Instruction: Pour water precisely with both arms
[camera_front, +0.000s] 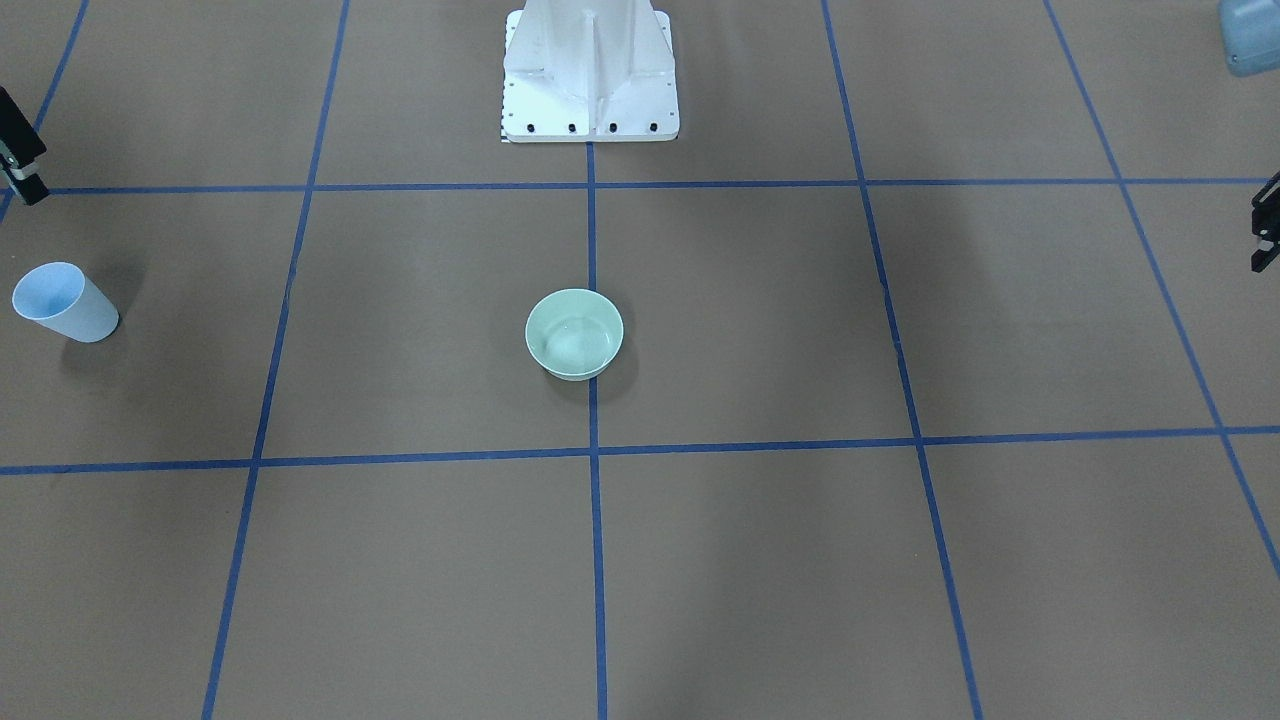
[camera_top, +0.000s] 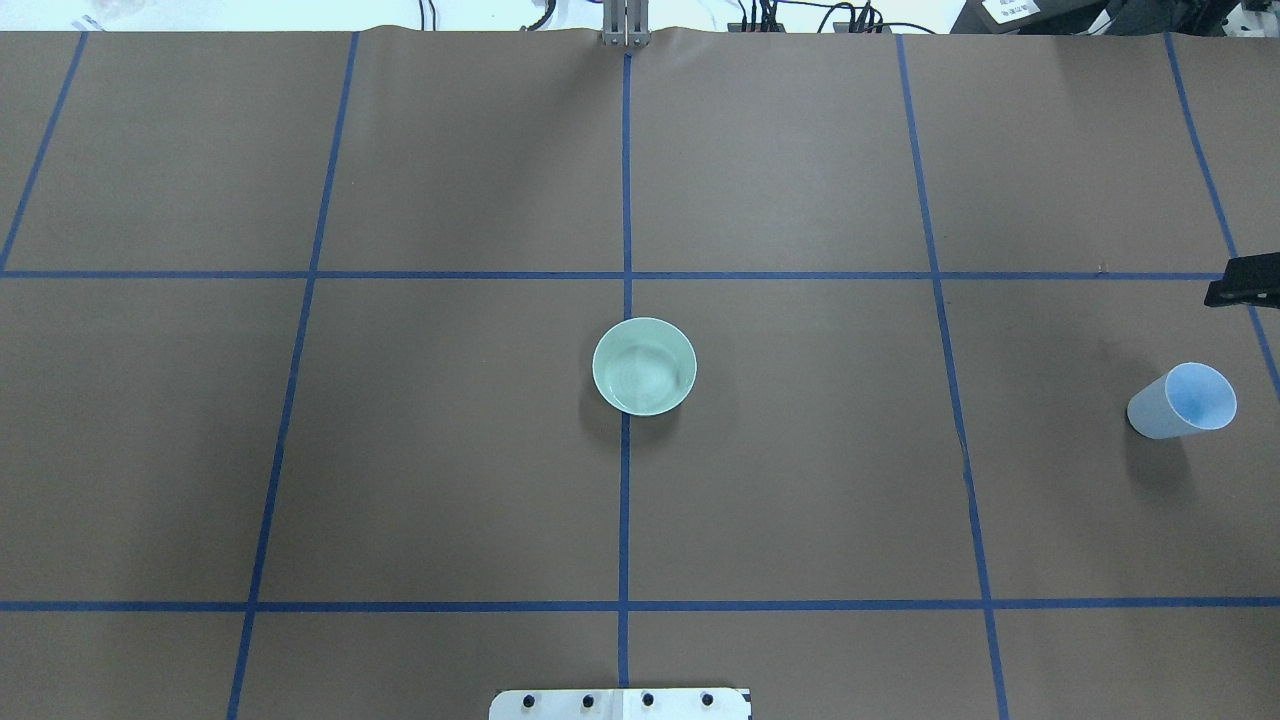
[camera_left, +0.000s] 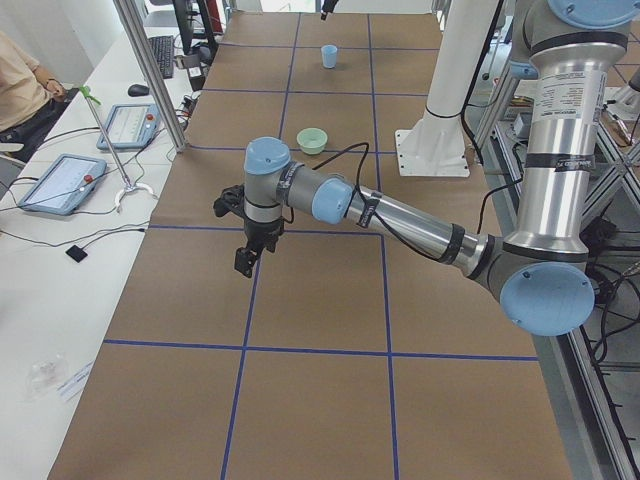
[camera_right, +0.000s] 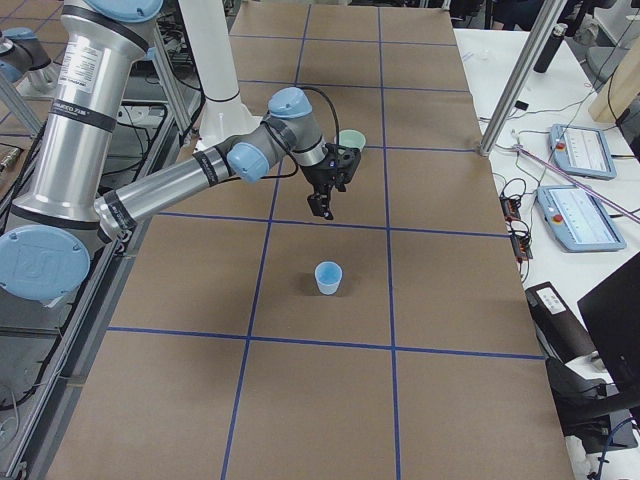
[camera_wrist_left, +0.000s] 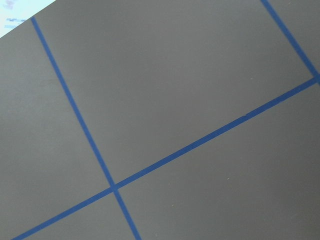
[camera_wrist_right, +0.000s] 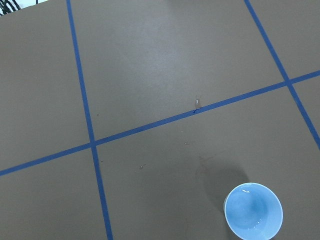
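Observation:
The robot's right gripper should move to the pale blue cup next and close around the middle of the cup's side (camera_front: 85, 312), below its rim.
A pale blue cup (camera_top: 1183, 401) stands upright at the table's right end; it also shows in the front view (camera_front: 65, 302). In the right wrist view the cup (camera_wrist_right: 253, 211) looks empty (camera_wrist_right: 246, 190) inside. A pale green bowl (camera_top: 644, 366) sits at the table's centre. My right gripper (camera_top: 1235, 292) hangs just beyond the cup, apart from it, holding nothing. My left gripper (camera_front: 1262, 245) hangs over bare table at the left end, holding nothing; it also shows in the exterior left view (camera_left: 246, 258). Both grippers are open.
The white bolted pedestal (camera_front: 590, 70) stands at the robot's side of the table, behind the bowl. Blue tape lines (camera_top: 626, 480) divide the brown table top into squares. Operator tablets (camera_left: 60, 182) lie on a side bench along the table's long edge, across from the white pedestal.

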